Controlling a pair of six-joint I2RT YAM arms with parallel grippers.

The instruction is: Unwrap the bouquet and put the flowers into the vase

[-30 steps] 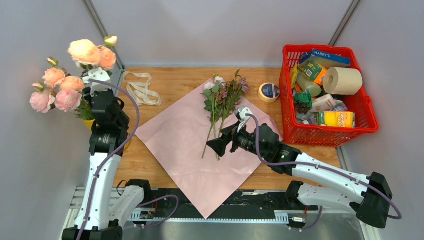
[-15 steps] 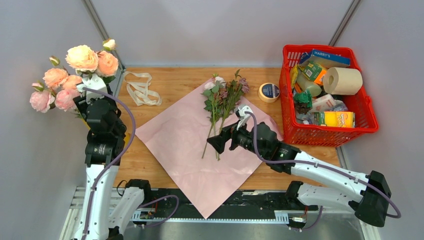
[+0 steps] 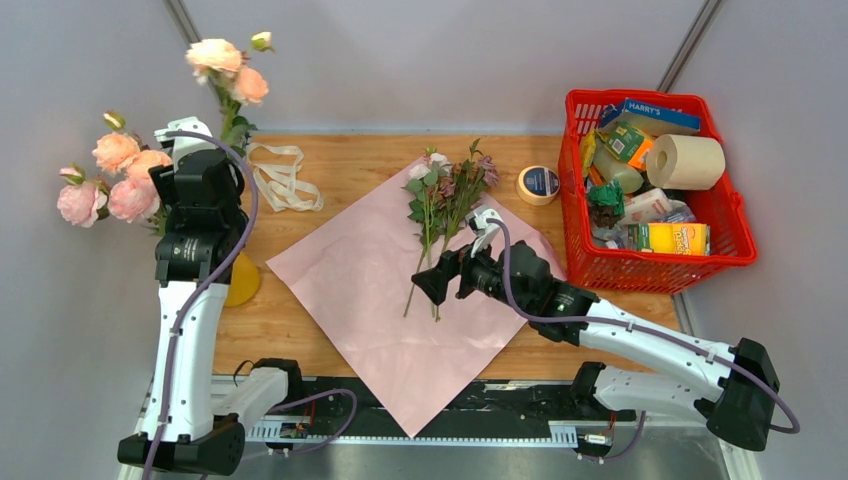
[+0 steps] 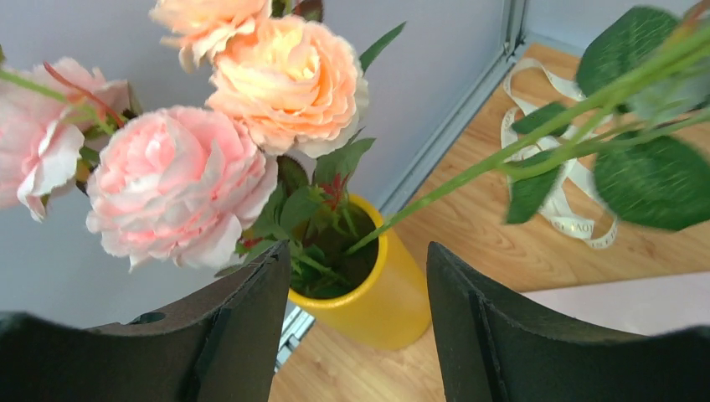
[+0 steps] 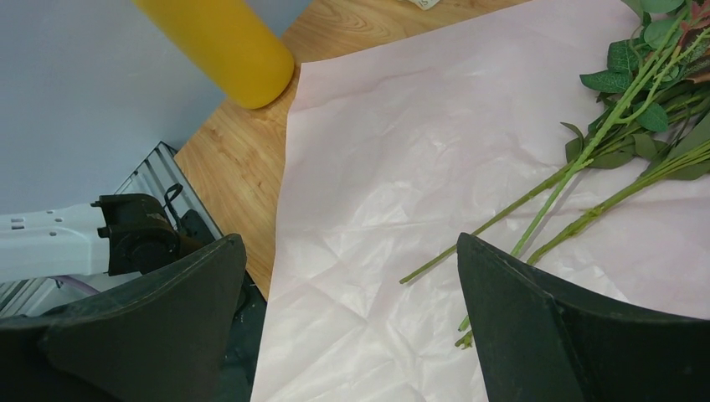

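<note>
The leafy stem hangs far over the rim of the yellow vase, so next my left gripper grabs it near its leaves (image 4: 506,159) and tips it toward the other flowers.
The yellow vase (image 4: 393,293) stands at the table's left edge (image 3: 242,283) and holds several pink and peach flowers (image 4: 180,184). One long leafy stem (image 4: 502,159) leans out of it to the right, with peach blooms (image 3: 228,62) at its top. My left gripper (image 4: 358,251) hangs open above the vase mouth, with nothing between its fingers. The bouquet is undone: its pink wrapping paper (image 3: 380,300) lies flat. A few more flowers (image 3: 447,195) rest on its far corner. My right gripper (image 5: 349,243) is open just above the paper, beside their stem ends (image 5: 502,222).
The cream ribbon (image 3: 282,180) lies loose on the wood behind the paper. A roll of tape (image 3: 540,185) sits next to a red basket (image 3: 652,263) full of groceries at the right. Grey walls close in on both sides.
My left gripper has opened and moved toward the back. The peach blooms it let go of have swung up and to the right. My right gripper edged slightly left.
</note>
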